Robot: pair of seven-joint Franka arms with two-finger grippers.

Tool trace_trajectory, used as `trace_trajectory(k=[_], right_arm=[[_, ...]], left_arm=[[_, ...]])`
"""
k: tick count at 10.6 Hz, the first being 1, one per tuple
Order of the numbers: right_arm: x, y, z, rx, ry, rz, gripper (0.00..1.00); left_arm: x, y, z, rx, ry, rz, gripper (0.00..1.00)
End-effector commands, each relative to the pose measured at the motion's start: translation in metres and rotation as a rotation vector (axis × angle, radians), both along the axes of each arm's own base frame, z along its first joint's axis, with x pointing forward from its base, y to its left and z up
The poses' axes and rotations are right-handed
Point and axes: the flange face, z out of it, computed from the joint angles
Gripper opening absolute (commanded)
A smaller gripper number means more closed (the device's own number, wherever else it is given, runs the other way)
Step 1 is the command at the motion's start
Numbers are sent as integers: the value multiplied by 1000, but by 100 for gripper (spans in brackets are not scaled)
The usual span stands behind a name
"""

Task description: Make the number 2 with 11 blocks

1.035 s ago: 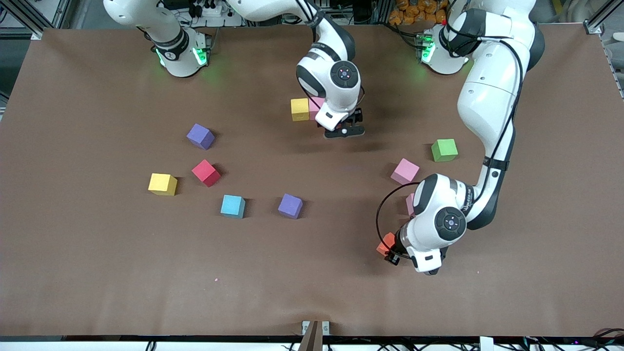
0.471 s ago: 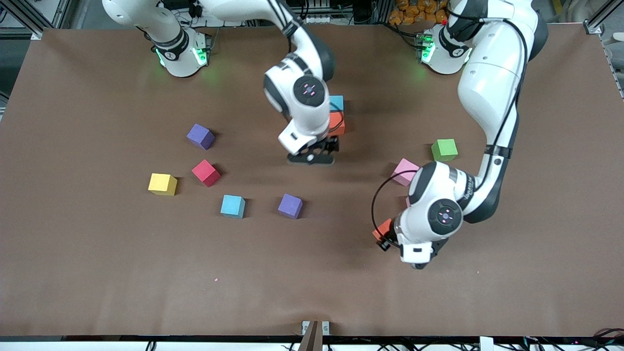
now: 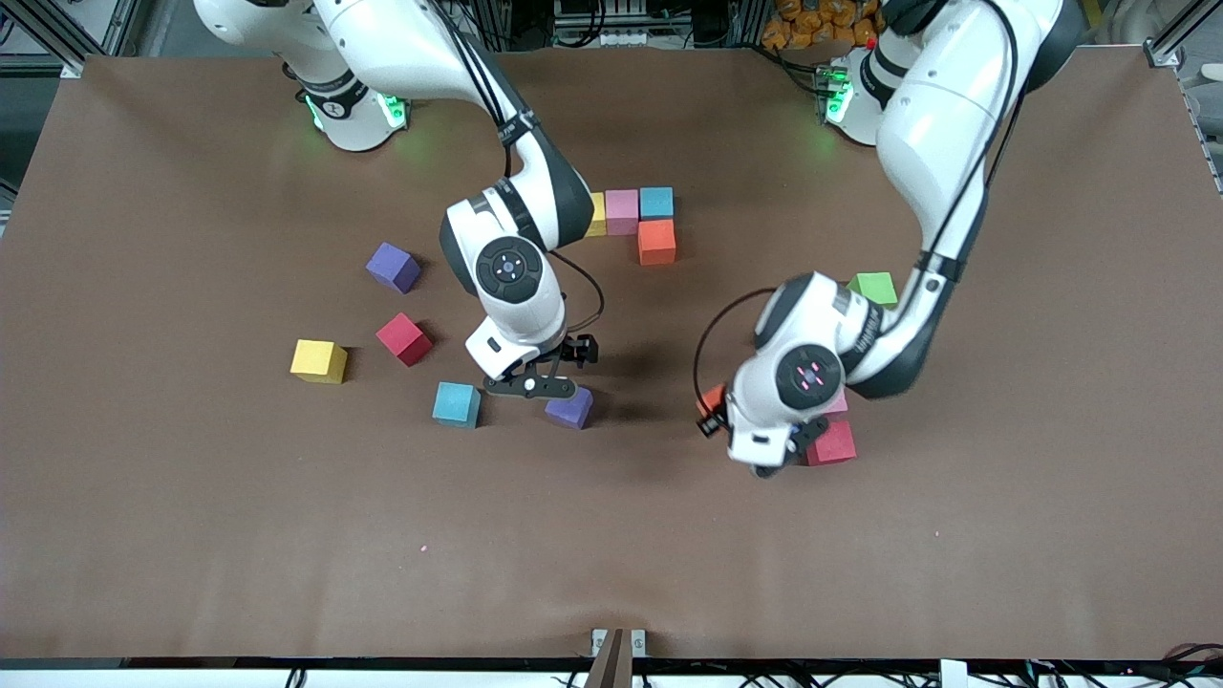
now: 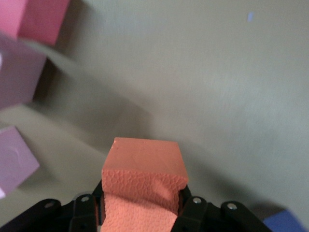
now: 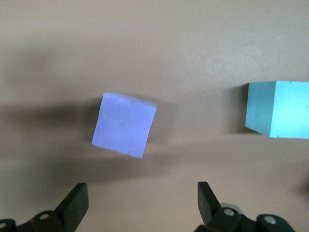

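Note:
Next, my right gripper closes on opposite sides of the purple block (image 3: 568,409) (image 5: 124,124) that is lying near the loose light blue block.
My left gripper (image 3: 711,411) is shut on an orange block (image 3: 710,397), held above the table; the left wrist view shows it between the jaws (image 4: 143,180). My right gripper (image 3: 531,384) is open just above a purple block (image 3: 571,409), which lies ahead of the fingertips (image 5: 77,203) in the right wrist view (image 5: 124,124). A yellow (image 3: 596,214), pink (image 3: 621,210) and light blue block (image 3: 655,202) form a row, with an orange block (image 3: 656,242) against the light blue one. A light blue block (image 3: 456,403) lies beside the purple one.
Loose toward the right arm's end: a purple (image 3: 393,267), a red (image 3: 403,338) and a yellow block (image 3: 318,361). A green cube (image 3: 871,287), a red block (image 3: 831,443) and a partly hidden pink block (image 3: 839,405) lie by the left arm.
The right arm left the block row and came toward the front camera, over the purple block. The left arm carried the orange block toward the table's middle, uncovering a red block.

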Motion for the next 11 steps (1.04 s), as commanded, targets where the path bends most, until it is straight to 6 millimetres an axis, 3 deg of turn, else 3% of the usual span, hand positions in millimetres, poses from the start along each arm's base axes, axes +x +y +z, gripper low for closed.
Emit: trace_trajectory(k=[1,3,7,11], right_arm=[[20,2,-14,1,-11,-24,100],[27,6,-30,11,-44,-89,100],[35,2,-45,56,-23,-143,100],[39,4,-63,64,-35,-183,100]], left_arm=[[-81,9,-8,21,-30,-64,43],[-123,-5,-26,18,-7,-107,43],[-178,-54,-32,39,-33,-302,44],[-201,-61,-55,28,-70,-371,44]])
